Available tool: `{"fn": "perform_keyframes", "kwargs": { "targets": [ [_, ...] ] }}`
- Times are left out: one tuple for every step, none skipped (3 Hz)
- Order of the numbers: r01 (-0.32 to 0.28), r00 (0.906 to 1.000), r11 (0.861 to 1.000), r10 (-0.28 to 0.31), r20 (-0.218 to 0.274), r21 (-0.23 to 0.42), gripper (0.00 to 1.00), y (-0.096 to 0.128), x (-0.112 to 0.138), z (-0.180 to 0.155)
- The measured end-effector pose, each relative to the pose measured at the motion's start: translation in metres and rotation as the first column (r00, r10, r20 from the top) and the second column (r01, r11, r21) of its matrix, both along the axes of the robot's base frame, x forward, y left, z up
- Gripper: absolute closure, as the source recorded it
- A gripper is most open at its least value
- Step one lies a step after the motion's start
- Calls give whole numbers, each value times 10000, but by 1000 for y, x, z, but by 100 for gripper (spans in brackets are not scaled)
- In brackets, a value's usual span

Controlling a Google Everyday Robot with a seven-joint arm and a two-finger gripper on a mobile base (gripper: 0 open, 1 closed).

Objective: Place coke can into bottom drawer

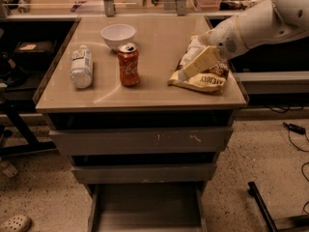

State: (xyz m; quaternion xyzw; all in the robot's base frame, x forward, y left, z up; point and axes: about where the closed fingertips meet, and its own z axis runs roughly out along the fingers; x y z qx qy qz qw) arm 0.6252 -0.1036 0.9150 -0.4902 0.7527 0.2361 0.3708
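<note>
The coke can is in front of the white bowl. Next, my gripper will go to it and close around the middle of its body (129, 68).
The coke can (128, 65) stands upright on the tan tabletop (154, 88), left of centre, in front of a white bowl. My gripper (187, 72) hangs over the right side of the table, above a snack bag, pointing down and left. It is well to the right of the can and holds nothing that I can see. The bottom drawer (145, 209) is pulled open below the table front, and its grey floor shows nothing on it.
A white bowl (118, 34) sits behind the can. A white plastic bottle (81, 66) lies on its side to the left. A snack bag (206, 80) lies under the gripper. The two upper drawer fronts (140, 140) are closed. Cables and a stand leg lie on the floor at right.
</note>
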Motion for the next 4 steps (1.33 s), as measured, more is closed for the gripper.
{"fn": "perform_keyframes", "kwargs": {
  "targets": [
    [-1044, 9944, 9882, 1052, -14, 1120, 0, 57, 0, -10],
    [-1191, 9927, 9848, 1202, -9, 1264, 0, 64, -1, -10],
    [-1087, 9940, 9858, 1097, -7, 1282, 0, 71, 7, -23],
    [-900, 9959, 9867, 893, 116, 1354, 0, 78, 32, -38]
  ]
}}
